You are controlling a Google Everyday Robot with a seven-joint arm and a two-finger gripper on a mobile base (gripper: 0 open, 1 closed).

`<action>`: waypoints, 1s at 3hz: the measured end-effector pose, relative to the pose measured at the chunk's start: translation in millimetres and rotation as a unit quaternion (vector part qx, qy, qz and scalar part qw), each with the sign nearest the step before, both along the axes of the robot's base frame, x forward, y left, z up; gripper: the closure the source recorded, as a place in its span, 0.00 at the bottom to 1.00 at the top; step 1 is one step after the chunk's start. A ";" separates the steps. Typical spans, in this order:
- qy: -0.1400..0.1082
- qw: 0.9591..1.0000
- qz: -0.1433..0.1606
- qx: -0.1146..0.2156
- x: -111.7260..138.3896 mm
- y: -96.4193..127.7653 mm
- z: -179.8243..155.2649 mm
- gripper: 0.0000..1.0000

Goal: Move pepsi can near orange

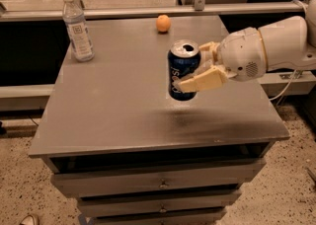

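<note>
My gripper will let go of the pepsi can near the table's far edge, close beside the orange [184, 32].
The pepsi can [181, 71], dark blue with a silver top, is held upright above the middle of the grey table [113, 105]. My gripper [200, 66] comes in from the right and is shut on the can, one cream finger [200, 80] across its front and the other behind it. The orange [163, 23] lies on the table near the far edge, beyond the can and slightly to its left.
A clear plastic water bottle [77, 26] stands at the far left corner of the table. The table has drawers [158, 182] below its front edge. A metal rail [148, 11] runs behind the table.
</note>
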State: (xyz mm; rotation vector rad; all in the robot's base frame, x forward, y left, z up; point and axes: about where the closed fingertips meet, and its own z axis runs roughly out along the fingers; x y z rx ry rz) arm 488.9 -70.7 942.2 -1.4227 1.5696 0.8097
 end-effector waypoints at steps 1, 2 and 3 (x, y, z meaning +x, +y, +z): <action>-0.007 1.000 -0.010 0.015 16.9 -2.0 -0.1 1.00; -0.041 0.998 -0.045 0.024 82.0 -22.5 -2.7 1.00; -0.077 0.994 -0.071 0.029 145.8 -39.3 5.8 1.00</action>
